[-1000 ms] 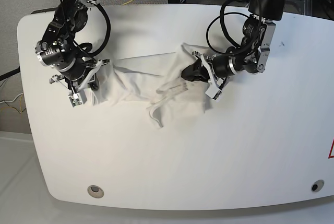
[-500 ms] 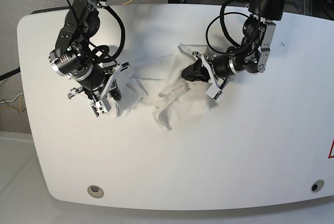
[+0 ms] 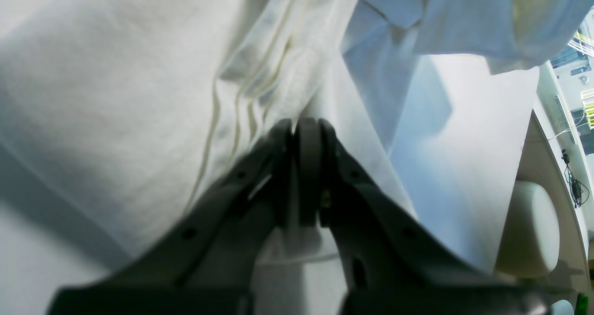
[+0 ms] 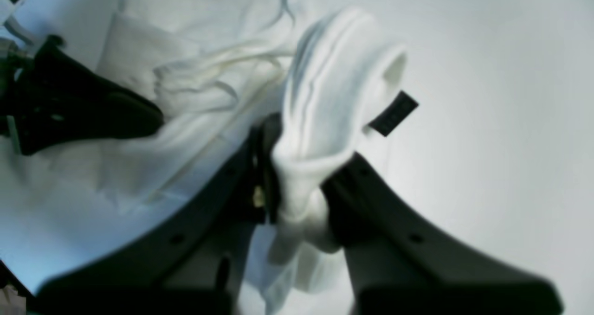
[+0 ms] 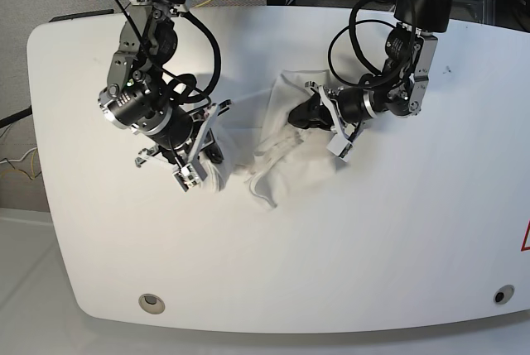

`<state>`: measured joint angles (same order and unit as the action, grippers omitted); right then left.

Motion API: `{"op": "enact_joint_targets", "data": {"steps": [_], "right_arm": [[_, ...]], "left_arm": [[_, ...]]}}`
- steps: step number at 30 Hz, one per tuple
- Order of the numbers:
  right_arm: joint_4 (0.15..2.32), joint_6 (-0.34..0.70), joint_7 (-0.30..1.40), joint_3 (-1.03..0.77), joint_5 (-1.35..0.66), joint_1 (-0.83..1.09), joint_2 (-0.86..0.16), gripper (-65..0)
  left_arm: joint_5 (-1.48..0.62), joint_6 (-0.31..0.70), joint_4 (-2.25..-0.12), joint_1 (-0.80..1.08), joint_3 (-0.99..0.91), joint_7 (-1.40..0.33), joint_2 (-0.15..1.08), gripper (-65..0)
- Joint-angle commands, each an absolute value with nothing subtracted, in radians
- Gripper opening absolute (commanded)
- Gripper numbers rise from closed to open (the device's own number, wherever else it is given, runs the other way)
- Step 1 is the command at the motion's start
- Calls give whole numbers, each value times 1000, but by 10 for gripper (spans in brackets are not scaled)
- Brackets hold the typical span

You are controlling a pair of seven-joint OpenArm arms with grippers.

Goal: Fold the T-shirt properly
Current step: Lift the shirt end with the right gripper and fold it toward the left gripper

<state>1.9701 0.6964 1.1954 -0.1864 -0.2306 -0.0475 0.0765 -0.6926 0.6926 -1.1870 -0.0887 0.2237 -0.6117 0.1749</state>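
Note:
I need to use my right gripper to release its end of the T-shirt on the bunched folds [image 5: 277,155] [image 4: 220,81], beside the fingers of my left gripper.
The white T-shirt [image 5: 290,160] lies bunched in the middle of the table, stretched between my two grippers. My right gripper [image 5: 209,171], on the base view's left, is shut on one end of it. In the right wrist view a thick roll of T-shirt [image 4: 334,73] sits between the right gripper's [image 4: 297,166] fingers, with a small black tag [image 4: 394,113] sticking out beside it. My left gripper [image 5: 300,115], on the base view's right, is shut on the shirt's other end. The left wrist view shows the left gripper's [image 3: 302,125] fingertips pinched together on a fold of T-shirt [image 3: 116,97].
The glossy white table [image 5: 373,247] has a round hole near its front left corner [image 5: 151,303] and another near the front right [image 5: 500,295]. A red mark [image 5: 525,237] sits at the right edge. Cables and equipment stand behind the far edge.
My right arm has carried its end of the shirt toward the table's middle, and the cloth has bunched up between the grippers. The left gripper has stayed in place.

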Motion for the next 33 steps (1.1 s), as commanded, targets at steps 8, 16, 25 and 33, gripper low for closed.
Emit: {"op": "enact_joint_targets", "data": {"steps": [8, 16, 25, 33], "right_arm": [[1994, 698, 1175, -101, -243, -77, 87, -650], [1992, 698, 1175, -82, -246, -84, 128, -650], [1986, 698, 1175, -7, -236, -97, 154, -650], [1949, 698, 1168, 19, -236, -99, 157, -650]], "left_arm": [[-704, 698, -1198, -105, 222, -604, 177, -638], [-704, 698, -1198, -107, 222, -604, 177, -638], [-704, 698, -1196, -107, 222, -604, 176, -638], [-704, 698, -1196, -107, 222, -604, 176, -638]]}}
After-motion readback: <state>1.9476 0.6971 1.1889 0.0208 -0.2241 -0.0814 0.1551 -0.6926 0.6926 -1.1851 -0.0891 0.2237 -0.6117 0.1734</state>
